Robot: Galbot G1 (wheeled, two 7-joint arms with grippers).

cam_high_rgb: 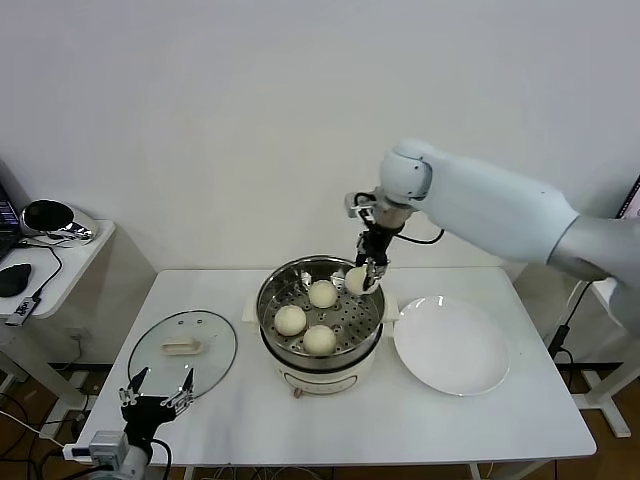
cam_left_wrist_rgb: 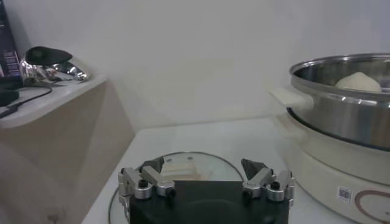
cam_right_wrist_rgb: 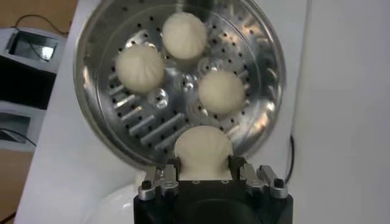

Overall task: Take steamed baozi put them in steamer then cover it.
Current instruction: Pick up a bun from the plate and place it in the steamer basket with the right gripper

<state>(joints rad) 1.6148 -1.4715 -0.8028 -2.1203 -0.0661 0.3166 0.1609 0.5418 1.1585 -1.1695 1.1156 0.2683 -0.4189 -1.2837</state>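
Observation:
My right gripper needs to let go of the baozi on the tray's bare plate-side patch [cam_high_rgb: 351,312] [cam_right_wrist_rgb: 174,126], in the space between the back baozi and the front baozi.
The steamer [cam_high_rgb: 270,300] stands mid-table, a steel pot on a cream base. Three steamed baozi lie on its perforated tray: one at the back [cam_high_rgb: 322,293], one on the left [cam_high_rgb: 290,320], one at the front [cam_high_rgb: 319,340]. A further baozi [cam_high_rgb: 357,280] hangs over the tray's back right part, and my right gripper [cam_high_rgb: 363,275] is shut on it; the right wrist view shows this bun [cam_right_wrist_rgb: 203,152] pinched between the fingers above the tray [cam_right_wrist_rgb: 146,131]. My left gripper [cam_high_rgb: 155,398] waits open at the table's front left, beside the glass lid [cam_high_rgb: 183,350].
A white plate [cam_high_rgb: 452,345] with nothing on it lies to the right of the steamer. The glass lid with its cream handle [cam_left_wrist_rgb: 180,168] lies flat just ahead of my left gripper [cam_left_wrist_rgb: 204,173]. A side table [cam_high_rgb: 60,250] with gear stands further left.

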